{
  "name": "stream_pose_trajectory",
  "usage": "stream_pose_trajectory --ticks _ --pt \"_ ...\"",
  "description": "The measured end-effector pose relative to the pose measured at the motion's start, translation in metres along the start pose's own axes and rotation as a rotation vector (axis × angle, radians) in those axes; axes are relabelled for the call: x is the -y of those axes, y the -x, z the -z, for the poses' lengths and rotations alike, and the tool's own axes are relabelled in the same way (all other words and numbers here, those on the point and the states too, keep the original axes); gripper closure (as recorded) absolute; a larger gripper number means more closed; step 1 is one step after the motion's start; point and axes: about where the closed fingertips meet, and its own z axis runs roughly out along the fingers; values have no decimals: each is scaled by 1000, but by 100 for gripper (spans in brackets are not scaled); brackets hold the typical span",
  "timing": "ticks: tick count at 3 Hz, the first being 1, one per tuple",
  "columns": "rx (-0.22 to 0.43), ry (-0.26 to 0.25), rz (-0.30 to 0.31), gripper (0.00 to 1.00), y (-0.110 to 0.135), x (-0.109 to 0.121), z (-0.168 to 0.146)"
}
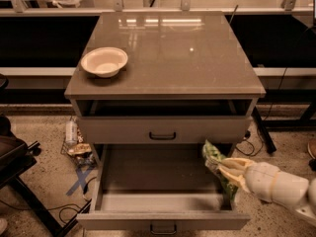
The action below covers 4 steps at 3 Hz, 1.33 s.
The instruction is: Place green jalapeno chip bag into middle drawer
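Note:
I should release the green jalapeno chip bag on the drawer's grey tray (200, 187), toward the front corner nearest my arm.
The green jalapeno chip bag (217, 169) hangs upright in my gripper (228, 173), which is shut on it and reaches in from the lower right. The bag is over the right edge of the open middle drawer (163, 220), partly past its right wall. The drawer is pulled out wide, its flat grey tray bare, with a small dark bar handle on its front. The bag's lower part hangs below the gripper's cream fingers (236, 165).
A cream-white bowl (104, 61) sits on the cabinet top at the left. The upper drawer front (163, 130) is slightly out above the open tray. Clutter and cables lie on the floor at the left (79, 149). A dark chair part is at the far left.

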Motion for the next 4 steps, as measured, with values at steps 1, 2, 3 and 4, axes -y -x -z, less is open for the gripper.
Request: stream_pose_trajectory --ticks 1,2,3,4 --pt "-48 86 -12 100 -24 -20 -31" --pt "-74 165 -26 100 -41 -39 -59" --pt "-88 221 -36 100 -52 -53 -79" --pt "-90 235 -37 90 -53 -56 -84"
